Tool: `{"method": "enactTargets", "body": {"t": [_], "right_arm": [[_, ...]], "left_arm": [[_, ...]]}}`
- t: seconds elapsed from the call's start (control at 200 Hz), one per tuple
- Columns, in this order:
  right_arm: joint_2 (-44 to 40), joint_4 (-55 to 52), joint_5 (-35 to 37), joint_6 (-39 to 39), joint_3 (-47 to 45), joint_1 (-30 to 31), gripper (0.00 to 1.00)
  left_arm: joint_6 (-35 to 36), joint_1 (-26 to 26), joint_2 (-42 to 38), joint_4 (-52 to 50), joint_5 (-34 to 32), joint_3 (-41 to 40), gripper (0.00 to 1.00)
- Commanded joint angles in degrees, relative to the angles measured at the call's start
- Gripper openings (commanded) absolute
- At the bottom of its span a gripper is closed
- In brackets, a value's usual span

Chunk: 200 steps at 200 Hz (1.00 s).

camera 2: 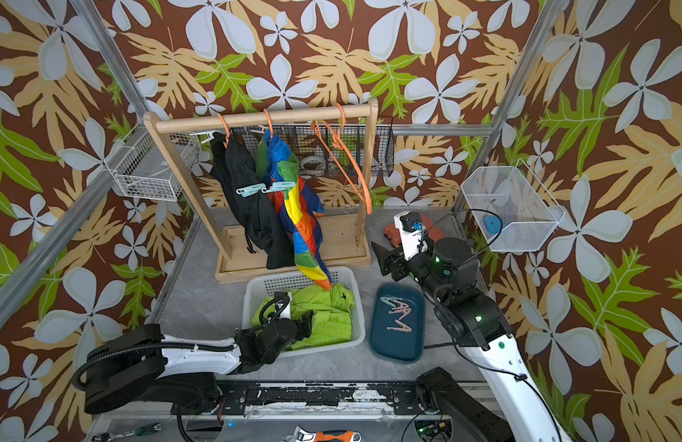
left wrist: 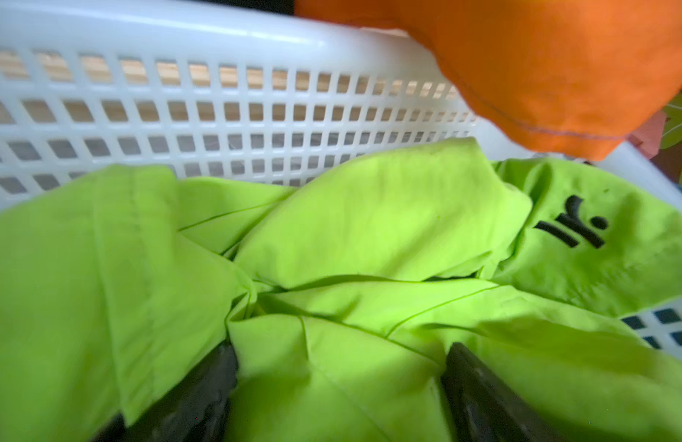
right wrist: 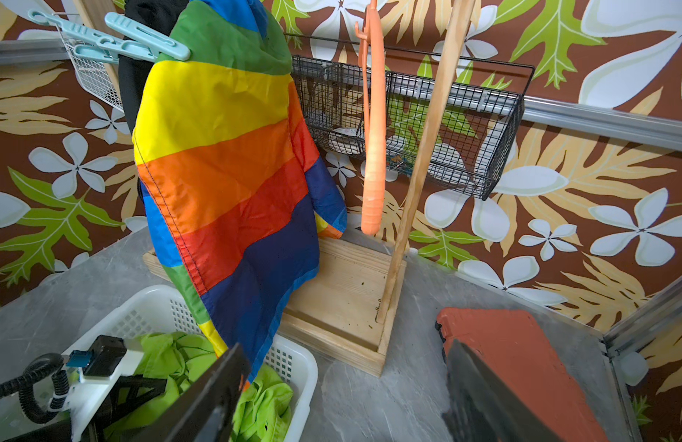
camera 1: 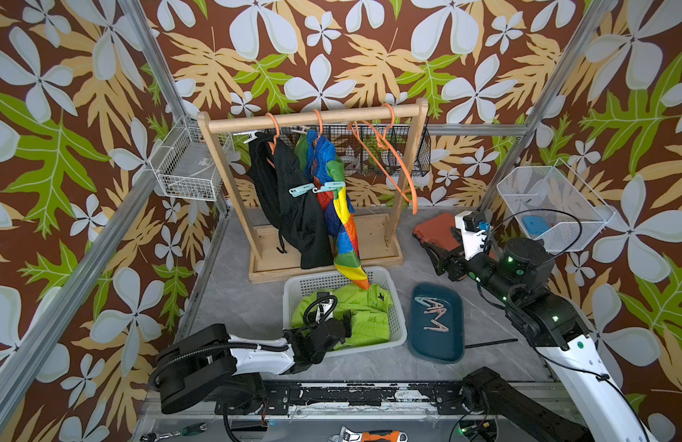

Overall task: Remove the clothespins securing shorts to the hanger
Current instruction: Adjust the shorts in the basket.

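My right gripper moves to the colour-blocked shorts point(camera 1: 340, 202) point(right wrist: 186, 103) next and closes on their green part, just below the mint clothespin.
Black shorts point(camera 1: 293, 206) and colour-blocked shorts point(camera 1: 341, 214) hang on orange hangers from the wooden rack point(camera 1: 312, 113). Two mint clothespins point(camera 1: 301, 190) point(camera 1: 330, 186) grip them at the near side; in the right wrist view they show as clothespins point(right wrist: 140, 40). Whitish clothespins point(camera 1: 252, 135) sit at the far ends by the rail. Lime green shorts point(camera 1: 364, 313) lie in the white basket point(camera 1: 387, 272). My left gripper point(camera 1: 346, 320) point(left wrist: 339, 367) is open, fingers sunk into the lime fabric. Right of the rack's base my right gripper point(camera 1: 433, 257) point(right wrist: 343, 382) is open and holds nothing.
A dark blue tray point(camera 1: 437, 346) right of the basket holds several loose clothespins point(camera 1: 433, 310). An empty orange hanger point(camera 1: 394, 168) dangles at the rail's right end. A red-orange case point(camera 1: 433, 229) lies behind the right gripper. Wire baskets point(camera 1: 190, 164) point(camera 1: 553, 206) hang on the frame.
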Motion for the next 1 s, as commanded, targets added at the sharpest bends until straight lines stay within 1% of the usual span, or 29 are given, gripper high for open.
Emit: {"method": "enactTargets", "body": {"t": [0.0,0.1,0.24,0.27,0.28,0.295,0.39,0.48,0.566,0.636,0.716,0.756,0.801,0.851,0.936,0.971,0.996], "right_arm": [[0.2,1.4,-1.6,0.9,0.1,0.0,0.82],[0.5,1.1,-4.0,1.2,1.4,0.0,0.82],[0.6,1.5,-9.2,0.4,3.3,1.1,0.82],[0.9,1.5,-9.1,0.0,3.9,2.0,0.82],[1.1,1.5,-8.9,-0.1,4.1,2.3,0.82],[1.2,1.4,-8.6,-0.3,4.5,2.8,0.82],[3.4,0.8,-8.0,-1.7,6.9,5.5,0.82],[5.8,1.4,-9.7,-1.6,9.1,6.8,0.82],[8.4,2.5,-10.1,-1.3,11.5,8.0,0.82],[11.3,2.9,-8.9,-1.8,14.3,9.6,0.82],[15.3,3.2,-6.3,-3.4,17.7,12.5,0.82],[17.7,3.3,-4.8,-4.0,19.6,13.9,0.82],[20.6,3.2,-3.7,-4.5,22.1,15.1,0.82],[23.7,3.5,-2.8,-4.5,24.9,16.0,0.82],[28.9,3.4,-1.2,-4.4,29.9,17.2,0.82],[30.7,3.3,-0.6,-4.5,32.0,17.6,0.82],[32.0,3.3,-0.4,-4.5,33.3,17.9,0.82]], "left_arm": [[-1.4,0.0,2.5,4.0,-0.1,0.4,0.89],[1.7,0.0,1.8,4.6,1.0,3.1,0.9],[9.2,-0.1,-4.9,0.6,-0.4,9.0,0.94],[11.2,0.0,-6.3,-0.5,-1.0,10.7,0.96],[11.7,0.0,-6.9,-0.9,-1.2,11.2,0.99],[12.7,0.0,-7.8,-1.6,-1.2,12.1,1.0],[18.0,0.0,-11.5,-6.1,-3.7,17.7,1.0],[21.4,0.3,-14.5,-10.1,-6.9,21.8,1.0],[21.9,3.2,-17.7,-15.3,-7.9,25.5,1.0],[20.8,8.3,-20.3,-20.1,-6.6,28.3,1.0],[21.3,15.7,-22.8,-23.5,-1.8,31.3,1.0],[22.4,19.8,-23.6,-24.1,1.6,32.5,1.0],[23.4,24.7,-23.8,-24.6,6.1,34.0,1.0],[24.2,30.6,-23.7,-24.4,12.8,35.4,1.0],[24.0,41.1,-21.7,-23.7,26.5,38.1,1.0],[23.9,44.8,-20.6,-23.2,32.0,39.2,1.0],[24.1,46.9,-19.8,-23.0,34.7,39.9,1.0]]}}
